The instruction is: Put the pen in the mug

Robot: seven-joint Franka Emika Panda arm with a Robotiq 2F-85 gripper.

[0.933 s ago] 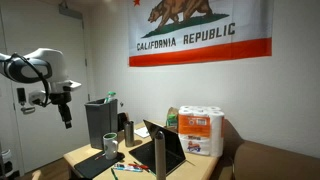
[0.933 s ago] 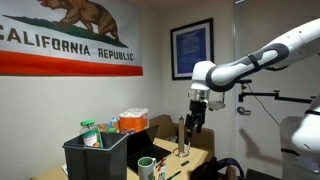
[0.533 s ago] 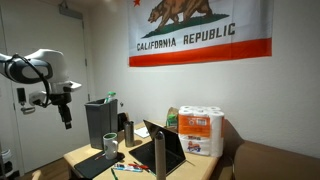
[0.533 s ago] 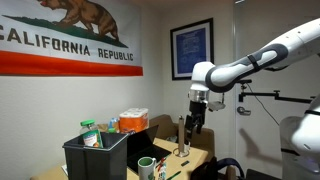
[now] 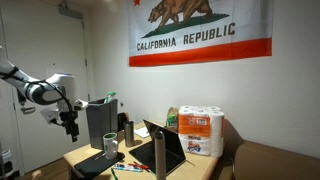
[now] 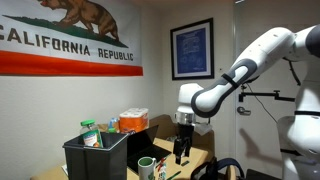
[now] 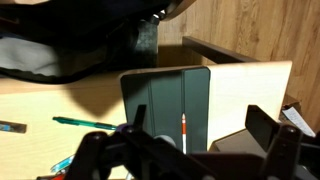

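Note:
The robot's gripper needs to close on the red body of the pen (image 5: 100,157) (image 7: 184,140), behind its pointed end, where the pen rests on the dark green folio.
A red and white pen (image 7: 184,132) lies on a dark green folio (image 7: 165,95) on the wooden table, seen in the wrist view. My gripper (image 7: 200,128) is open and empty. It hangs above the pen, with one finger on each side of it. In both exterior views the gripper (image 5: 70,128) (image 6: 181,150) hangs high over the table's end. The short white mug (image 5: 109,143) stands in front of the tall grey box (image 5: 99,119). I cannot make out the mug in the wrist view.
A slim metallic tumbler (image 5: 128,130), an open laptop (image 5: 165,150) and a pack of paper rolls (image 5: 201,130) stand on the table. A green pen (image 7: 80,122) lies left of the folio. A black bag (image 7: 60,50) lies beyond it.
The arm has swung down and the gripper now hangs lower, still well above the table and the folio. The gripper stays open and empty.

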